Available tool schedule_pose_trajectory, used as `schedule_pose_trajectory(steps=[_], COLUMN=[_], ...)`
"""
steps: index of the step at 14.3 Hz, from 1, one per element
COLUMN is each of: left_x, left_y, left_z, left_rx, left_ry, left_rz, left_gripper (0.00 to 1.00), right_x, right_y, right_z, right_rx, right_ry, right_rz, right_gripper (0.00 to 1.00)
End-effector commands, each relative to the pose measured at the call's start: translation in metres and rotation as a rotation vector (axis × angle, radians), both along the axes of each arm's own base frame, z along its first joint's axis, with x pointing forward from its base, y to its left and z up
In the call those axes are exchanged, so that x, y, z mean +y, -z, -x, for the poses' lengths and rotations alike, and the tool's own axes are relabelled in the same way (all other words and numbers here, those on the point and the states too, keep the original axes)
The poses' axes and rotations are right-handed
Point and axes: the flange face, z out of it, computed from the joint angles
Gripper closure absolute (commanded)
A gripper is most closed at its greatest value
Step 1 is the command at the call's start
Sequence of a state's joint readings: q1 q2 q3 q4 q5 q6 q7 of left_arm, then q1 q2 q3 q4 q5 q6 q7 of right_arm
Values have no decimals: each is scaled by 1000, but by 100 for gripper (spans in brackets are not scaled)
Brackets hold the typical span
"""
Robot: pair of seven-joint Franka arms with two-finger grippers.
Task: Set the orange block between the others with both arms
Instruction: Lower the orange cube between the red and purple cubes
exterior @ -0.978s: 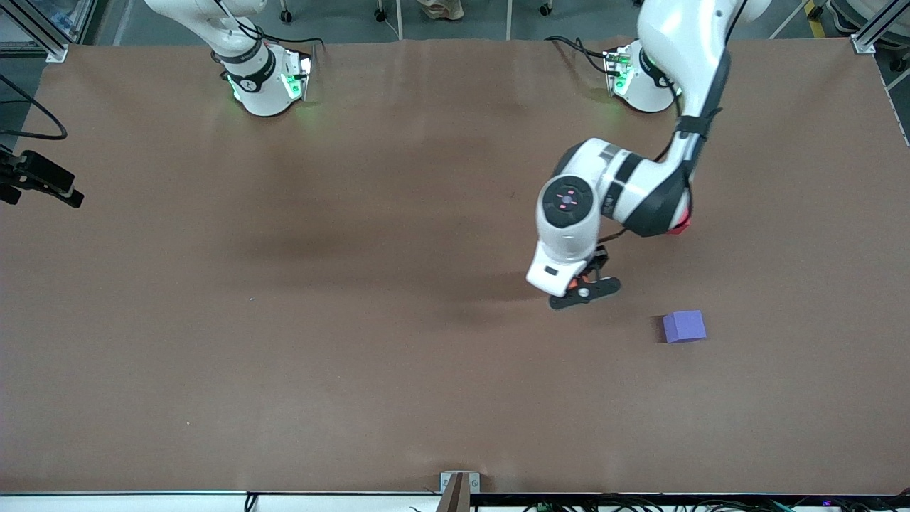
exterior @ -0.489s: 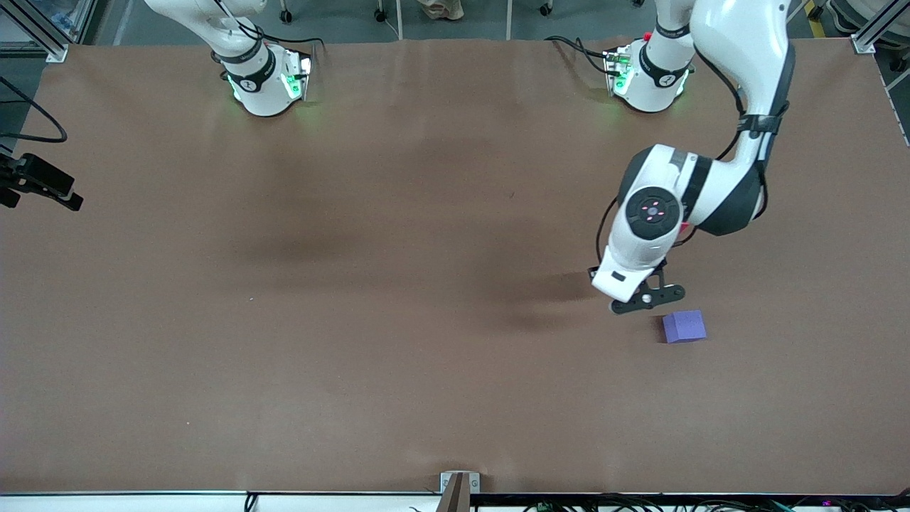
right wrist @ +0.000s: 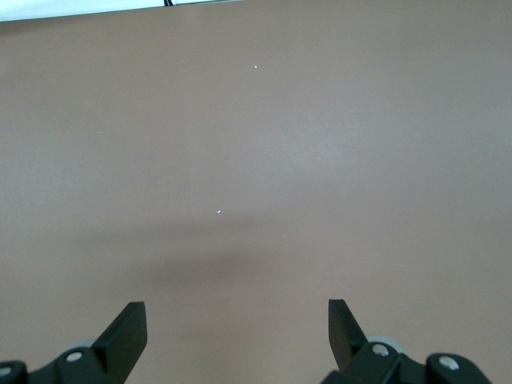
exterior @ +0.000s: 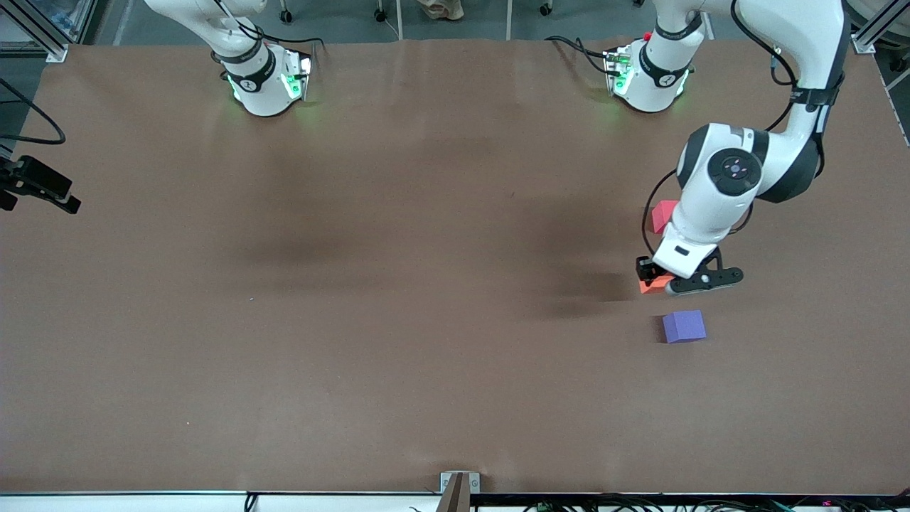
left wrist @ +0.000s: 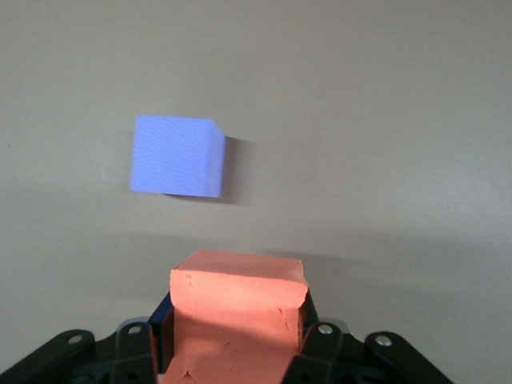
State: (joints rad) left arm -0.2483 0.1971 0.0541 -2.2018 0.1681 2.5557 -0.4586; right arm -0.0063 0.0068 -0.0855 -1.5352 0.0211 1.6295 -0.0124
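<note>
My left gripper needs to lower the orange block onto the table midway (exterior: 674, 276) (left wrist: 170, 302) between the pinkish-red and purple cubes before releasing it. The orange block is still held well above the table, so it's too early to let go.
My left gripper (exterior: 657, 283) is shut on the orange block (exterior: 651, 285), which fills the space between the black fingers in the left wrist view (left wrist: 238, 316). The gripper (left wrist: 238, 324) holds it well above the table, between the two others. The pinkish-red cube (exterior: 664, 215) lies farther from the front camera, partly hidden by the left arm. The purple cube (exterior: 684, 326) lies nearer to it, and the left wrist view shows this purple cube (left wrist: 176, 156) apart from the orange block. My right gripper (right wrist: 238, 320) is open over bare table and at the edge of the front view.
The arms' green-lit bases stand at the back edge, the right arm's base (exterior: 263, 82) and the left arm's base (exterior: 648, 75). The black right gripper (exterior: 39, 186) juts in at the right arm's end. A metal bracket (exterior: 458, 483) sits at the near edge.
The left arm has swung toward its own end of the table with the orange block, from the middle to between the two cubes. The pinkish-red cube now shows.
</note>
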Motion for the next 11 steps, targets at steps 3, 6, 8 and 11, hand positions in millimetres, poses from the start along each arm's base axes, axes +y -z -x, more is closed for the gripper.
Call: schedule_pose_trajectory(steps=[3, 6, 8, 11], left_x=[42, 50, 51, 53], left_y=[17, 52, 69, 85], left_z=[16, 22, 23, 33], left_rx=[-19, -4, 6, -10], left_ry=[47, 45, 44, 49], left_rz=[-10, -4, -1, 11], left_gripper=[66, 66, 66, 66], right_x=[7, 8, 11, 13], right_y=[-4, -4, -4, -4], right_z=[-2, -2, -2, -2], right_rx=[-7, -7, -6, -3], right_ry=[-25, -28, -36, -39], right_rz=[11, 13, 21, 24], right_gripper=[0, 0, 0, 0])
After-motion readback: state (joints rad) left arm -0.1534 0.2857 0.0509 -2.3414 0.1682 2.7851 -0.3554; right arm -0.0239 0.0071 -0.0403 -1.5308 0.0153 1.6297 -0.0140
